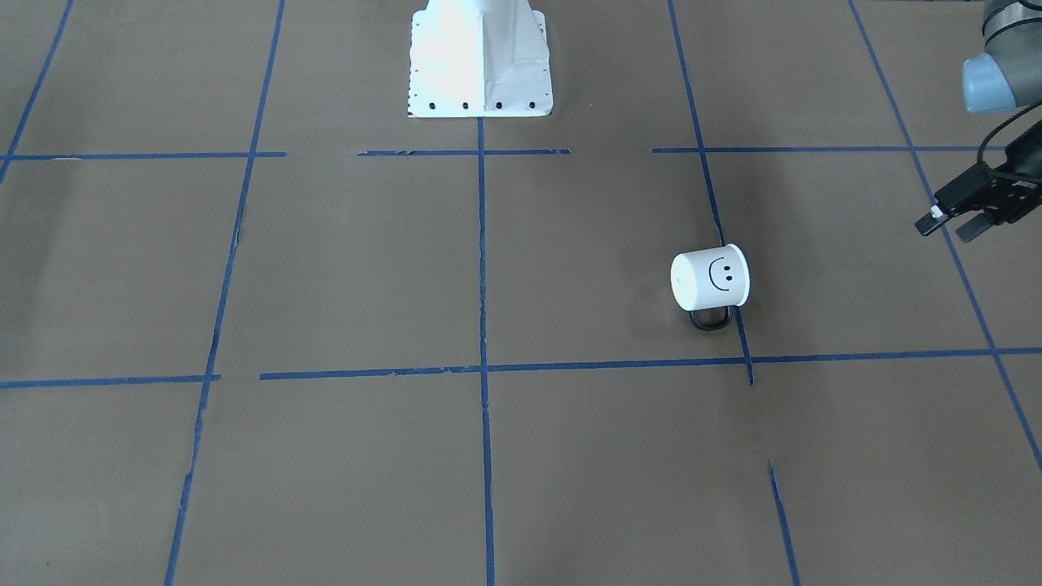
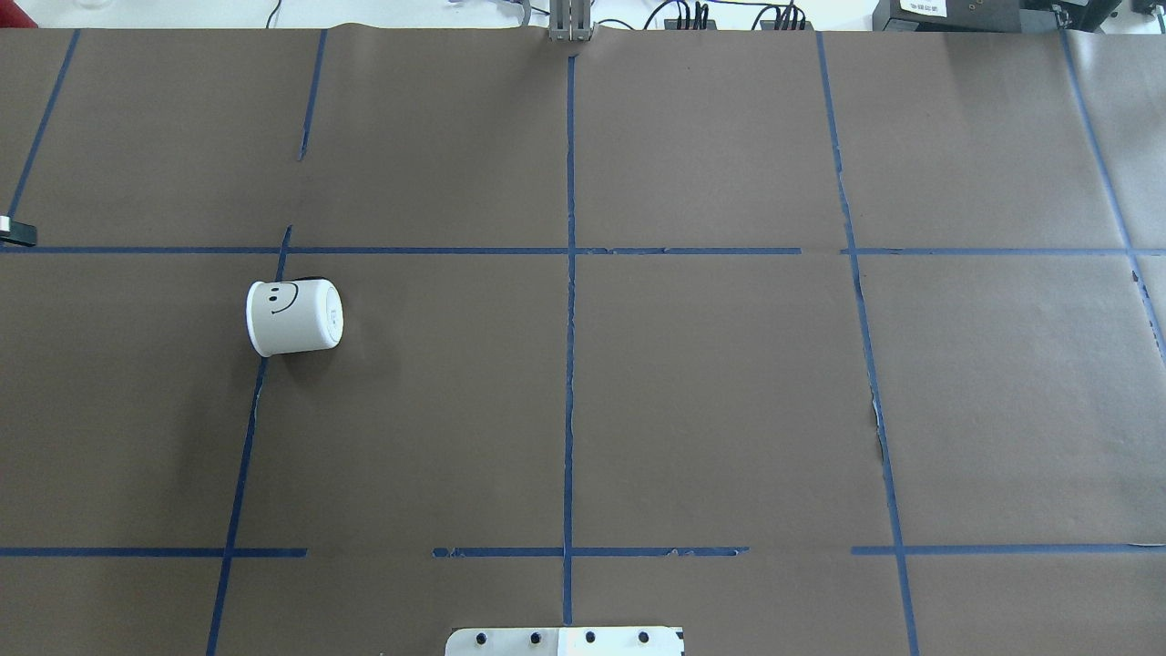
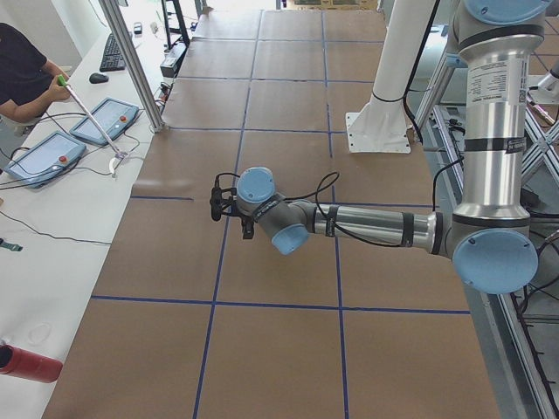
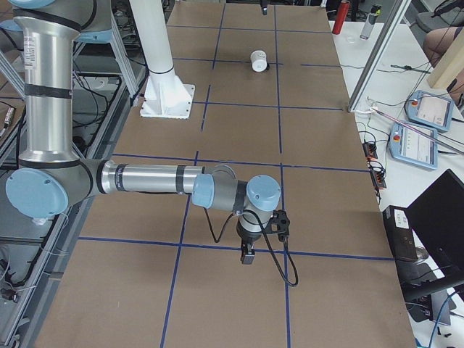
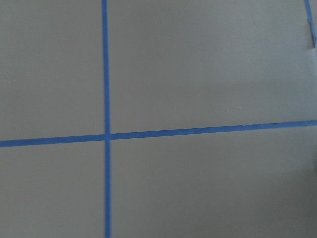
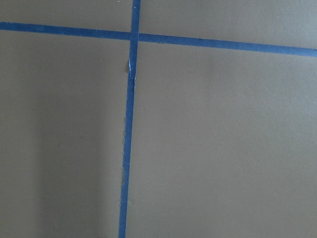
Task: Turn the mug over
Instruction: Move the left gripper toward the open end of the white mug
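Observation:
My left gripper is to go next to the white mug and close on the mug's rim [image 1: 739, 254] beside the black smiley, with one finger inside the opening.
The white mug [image 1: 710, 278] lies on its side on the brown paper. Its black smiley faces up and its black loop handle [image 1: 710, 320] rests on the paper on the operators' side. Its flat base points toward the table's middle. It also shows in the overhead view [image 2: 293, 316] at the left and small in the exterior right view [image 4: 258, 60]. My left gripper [image 1: 944, 224] hovers open and empty well to the mug's outer side, apart from it. My right gripper [image 4: 246, 254] shows only in the exterior right view, far from the mug; I cannot tell its state.
The white robot base [image 1: 480, 57] stands at the table's back middle. Blue tape lines [image 2: 569, 319] grid the paper. Tablets [image 3: 105, 118] and an operator's arm [image 3: 26, 74] are at the operators' side.

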